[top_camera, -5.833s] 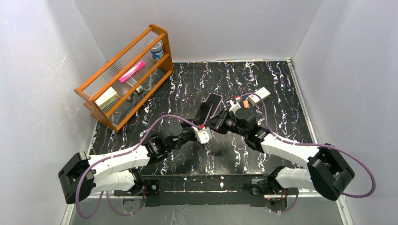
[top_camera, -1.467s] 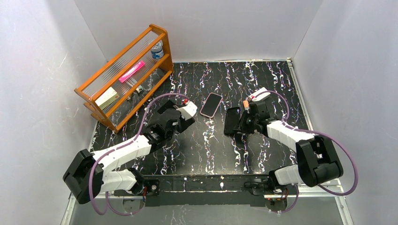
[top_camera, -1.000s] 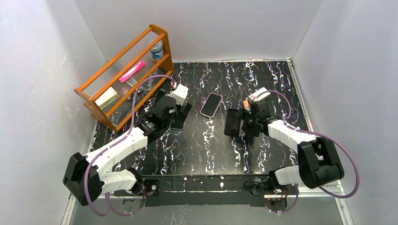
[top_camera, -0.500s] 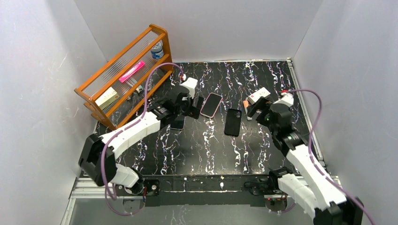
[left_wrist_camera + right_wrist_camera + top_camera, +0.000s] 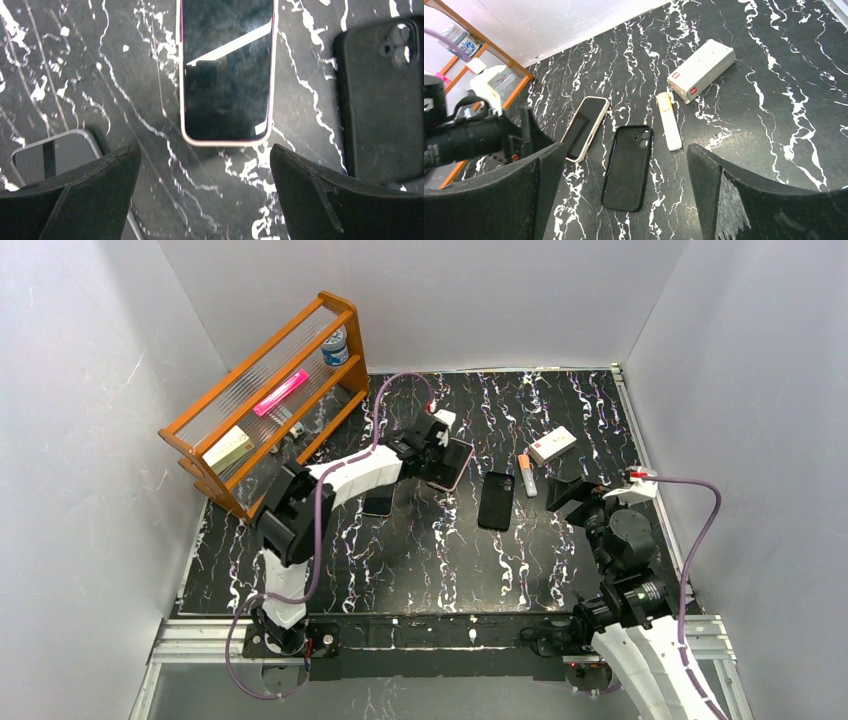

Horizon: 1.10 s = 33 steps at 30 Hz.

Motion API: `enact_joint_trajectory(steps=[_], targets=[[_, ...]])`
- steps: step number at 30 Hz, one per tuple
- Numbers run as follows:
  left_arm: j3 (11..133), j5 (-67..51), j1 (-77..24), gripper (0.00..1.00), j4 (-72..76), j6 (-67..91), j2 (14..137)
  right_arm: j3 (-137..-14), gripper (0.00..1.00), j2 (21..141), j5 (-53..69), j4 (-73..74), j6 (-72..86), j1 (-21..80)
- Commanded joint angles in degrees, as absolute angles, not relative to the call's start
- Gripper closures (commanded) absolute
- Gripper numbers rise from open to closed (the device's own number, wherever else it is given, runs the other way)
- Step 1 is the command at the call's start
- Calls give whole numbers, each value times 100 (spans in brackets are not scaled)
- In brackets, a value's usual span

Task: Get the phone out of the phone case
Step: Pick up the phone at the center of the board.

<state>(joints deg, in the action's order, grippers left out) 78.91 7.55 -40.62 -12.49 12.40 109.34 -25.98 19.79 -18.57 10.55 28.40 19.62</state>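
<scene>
Next, my left gripper needs to grab the phone by its long edges and lift it; only then will my right gripper grab the long edge of the phone (image 5: 459,477) (image 5: 588,143) that faces the empty black phone case, toward the near end.
The phone (image 5: 455,462), dark screen up with a pale pink rim, lies flat on the black marble table (image 5: 420,550). The empty black phone case (image 5: 496,500) lies flat just to its right, apart from it. My left gripper (image 5: 432,468) hovers open over the phone's near end; in the left wrist view the phone (image 5: 227,70) sits just beyond the gripper (image 5: 205,155), with the case (image 5: 382,100) to the right. My right gripper (image 5: 572,492) is open and empty, drawn back right of the case. Through it, the right wrist view shows the case (image 5: 626,167) and phone (image 5: 586,127).
A grey-rimmed phone-shaped thing (image 5: 378,504) lies left of the phone. A white tube with an orange cap (image 5: 525,472) and a white box (image 5: 552,443) lie right of the case. A wooden shelf rack (image 5: 265,400) stands at the far left. White walls enclose the table.
My right gripper has let go of the black case and pulled back to the near right. My left gripper has swung right, from beside the shelf to over the phone's near end.
</scene>
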Motion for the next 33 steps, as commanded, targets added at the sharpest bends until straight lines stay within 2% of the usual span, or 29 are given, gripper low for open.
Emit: enact_joint_trajectory(steps=[1, 17, 20, 23, 30, 33], targets=[[8591, 830, -4068, 2, -1211, 1132, 11394, -2471, 1, 1798, -1831, 942, 2654, 1960], [9938, 906, -4198, 2, -1397, 635, 12902, -2526, 1, 2452, -1316, 836, 2517, 1969], [10017, 906, -4200, 5, -1518, 602, 13066, -2561, 1, 2593, -1032, 809, 2411, 1969], [10003, 805, -4201, 16, -1642, 616, 13175, -2607, 3, 2715, -786, 794, 2327, 1969], [9555, 918, -4210, 59, -1661, 941, 12951, -2602, 13, 2998, 34, 632, 2386, 1969], [9135, 940, -4210, 74, -1411, 1214, 12546, -2557, 17, 3239, 437, 526, 2579, 1969]])
